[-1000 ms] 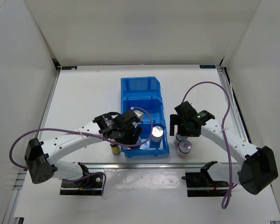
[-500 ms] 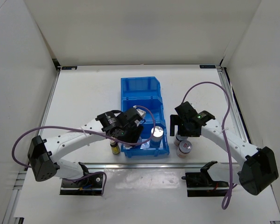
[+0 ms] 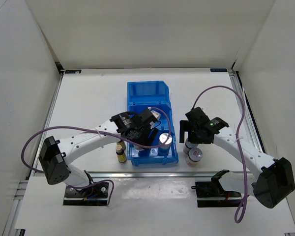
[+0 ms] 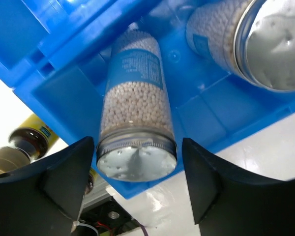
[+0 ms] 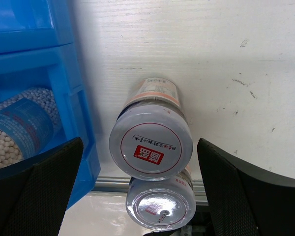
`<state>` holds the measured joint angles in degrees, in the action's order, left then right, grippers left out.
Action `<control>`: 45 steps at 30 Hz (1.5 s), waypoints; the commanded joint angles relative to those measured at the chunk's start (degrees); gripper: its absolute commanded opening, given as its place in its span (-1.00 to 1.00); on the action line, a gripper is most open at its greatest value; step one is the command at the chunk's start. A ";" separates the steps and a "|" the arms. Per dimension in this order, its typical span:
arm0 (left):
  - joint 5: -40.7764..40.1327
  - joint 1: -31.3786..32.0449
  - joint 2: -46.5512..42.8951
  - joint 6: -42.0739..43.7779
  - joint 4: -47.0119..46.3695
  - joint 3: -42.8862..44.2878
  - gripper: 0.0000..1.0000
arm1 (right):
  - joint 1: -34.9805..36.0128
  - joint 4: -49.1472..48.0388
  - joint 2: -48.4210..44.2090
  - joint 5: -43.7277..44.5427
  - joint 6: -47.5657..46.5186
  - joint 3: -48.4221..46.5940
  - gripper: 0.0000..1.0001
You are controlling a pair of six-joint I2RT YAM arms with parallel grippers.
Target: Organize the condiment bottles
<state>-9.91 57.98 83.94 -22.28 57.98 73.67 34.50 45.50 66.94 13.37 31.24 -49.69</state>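
Observation:
The silver-topped cylinder in my left gripper leans towards the blue bin's near corner; next I grip its silver lid (image 4: 137, 156) and stand it upright before leaving.
My left gripper (image 3: 146, 133) (image 4: 137, 147) is open over the near compartment of the blue bin (image 3: 146, 93). Its fingers (image 4: 64, 172) flank a silver-topped white-blue cylinder (image 4: 135, 118) inside that compartment, with a thin gap on each side. A second silver-topped cylinder (image 3: 165, 140) (image 4: 255, 44) stands beside it in the same compartment. Two dark amber bottles (image 3: 121, 154) (image 4: 32, 137) stand on the table left of the bin. My right gripper (image 3: 188, 136) (image 5: 138, 147) is open and straddles a white jar with a reddish label (image 3: 188, 145) (image 5: 151, 145). A second white jar (image 3: 194, 156) (image 5: 161, 204) stands just in front of it.
The bin's middle and far compartments (image 3: 148, 110) lie beyond my left gripper. A metal rail (image 3: 152, 173) runs along the table's near edge. White walls enclose the table on three sides.
My left arm has moved right and forward over the bin's near compartment with the cylinder between its fingers. The right gripper has barely moved.

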 commanded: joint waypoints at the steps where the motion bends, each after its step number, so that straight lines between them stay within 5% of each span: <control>1: -2.83 0.30 0.69 1.10 -1.11 3.05 0.68 | -0.22 0.47 -1.28 1.05 -0.22 0.47 1.00; 16: -5.21 0.30 3.60 2.68 -1.11 7.28 0.85 | -0.22 0.47 -1.28 1.05 -0.22 0.47 1.00; 28: -0.20 0.30 -6.77 -2.41 0.47 -3.00 0.87 | -0.22 0.47 -1.28 1.05 -0.22 0.47 1.00; 42: 1.66 0.30 -6.25 -3.47 0.47 -6.70 0.87 | -0.22 0.47 -0.76 1.05 -0.75 -0.05 1.00; 45: 1.65 0.30 -5.72 -3.47 0.47 -6.70 0.74 | -0.22 0.47 -0.76 1.05 -0.75 -0.05 1.00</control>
<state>-8.69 57.98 78.43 -25.45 58.48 67.26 34.50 45.50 66.74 13.54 31.05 -49.69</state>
